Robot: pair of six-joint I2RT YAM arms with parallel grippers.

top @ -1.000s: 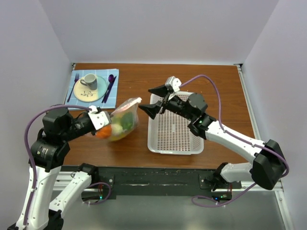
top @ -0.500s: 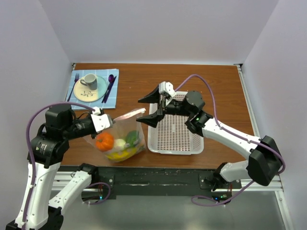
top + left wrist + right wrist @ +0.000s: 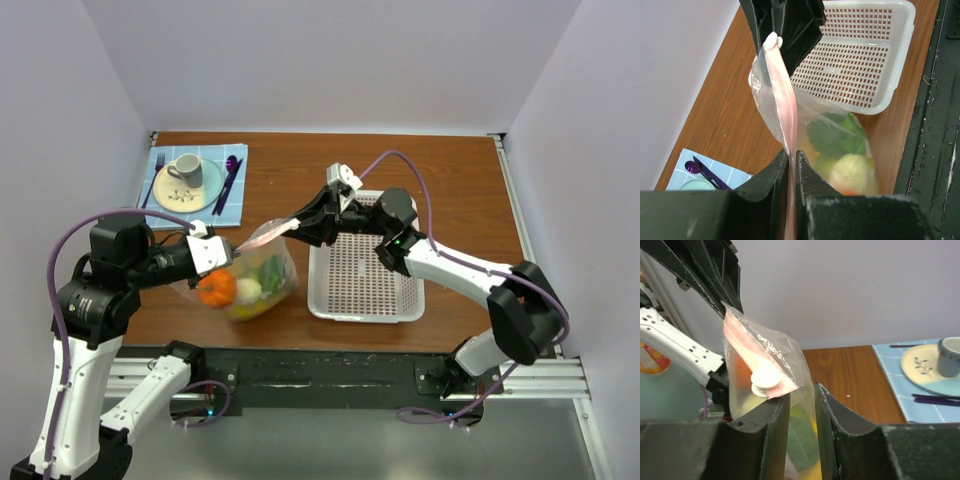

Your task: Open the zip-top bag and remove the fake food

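My left gripper is pinching the bag's pink strip flat and far from the white slider, so I need to open it and take the strip on edge (image 3: 280,231) close to the slider.
The zip-top bag (image 3: 281,256) hangs over the table, its pink strip stretched between both grippers. My left gripper (image 3: 232,250) is shut on the strip's left end; in the left wrist view the jaws (image 3: 791,152) pinch the pink band flat. My right gripper (image 3: 298,227) has closed in on the far corner, just under the white slider (image 3: 765,382). In the right wrist view its jaws (image 3: 801,390) keep a narrow gap filled with bag film. The fake food (image 3: 217,287) lies in the bag's bottom: an orange piece, a white one (image 3: 852,170), green (image 3: 832,137) and yellow.
A white perforated basket (image 3: 365,275) stands right of the bag, under my right forearm. At the back left a blue mat (image 3: 232,208) carries a plate, a cup (image 3: 187,170) and cutlery. Walls close in on three sides.
My right gripper has moved left from above the basket to the strip's free end and closed from wide open. The bag has swung and its strip is now pulled taut.
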